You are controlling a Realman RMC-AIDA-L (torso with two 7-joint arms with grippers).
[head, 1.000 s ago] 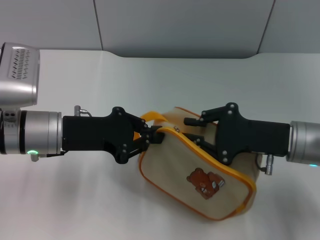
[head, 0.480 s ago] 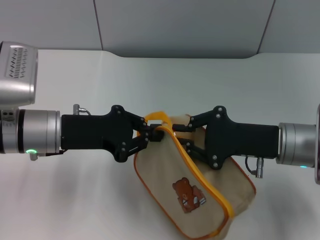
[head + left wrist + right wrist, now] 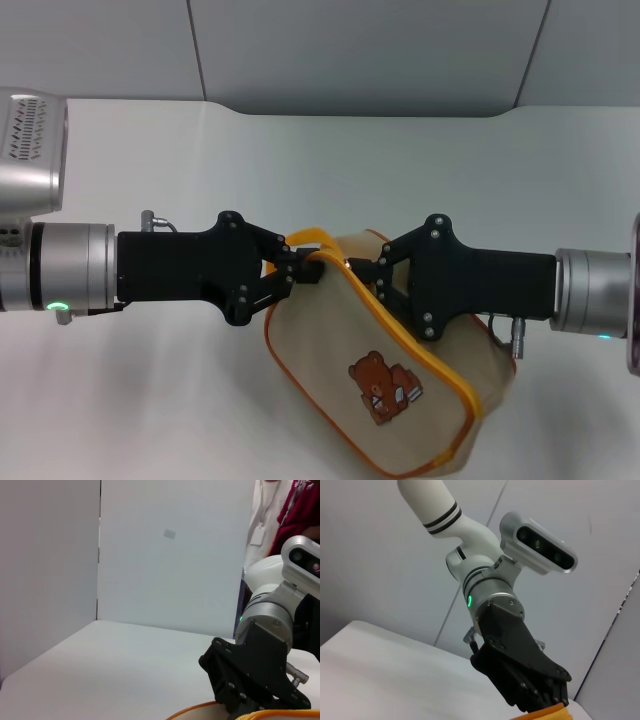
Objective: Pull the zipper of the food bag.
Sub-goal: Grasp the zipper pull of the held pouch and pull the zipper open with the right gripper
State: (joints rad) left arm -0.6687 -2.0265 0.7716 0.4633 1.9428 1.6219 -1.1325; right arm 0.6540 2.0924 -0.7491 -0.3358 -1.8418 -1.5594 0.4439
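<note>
The food bag hangs tilted with its zipper slanting. Next, my right gripper opens and takes the zipper's upper end [image 3: 338, 257] before pulling.
The beige food bag [image 3: 340, 345] with a brown bear print [image 3: 385, 386] hangs tilted between my two grippers, its lower end near the table front. My left gripper [image 3: 306, 268] is shut on the bag's upper corner, just under the orange strap handle [image 3: 318, 238]. My right gripper [image 3: 366, 273] comes from the right and is closed on the upper end of the orange zipper [image 3: 425, 350], where the pull tab is hidden by its fingers. The left wrist view shows the right arm's gripper [image 3: 255, 680] above an orange edge of the bag [image 3: 280, 714].
The white table [image 3: 150, 400] runs back to a grey wall [image 3: 350, 50]. The right wrist view shows the left arm's gripper [image 3: 525, 677] and that arm's wrist camera [image 3: 540, 545] above it.
My right gripper has moved left to the bag's upper corner and closed on the zipper end. The bag has swung, its lower end dropping toward the table front. The left gripper has kept its hold.
</note>
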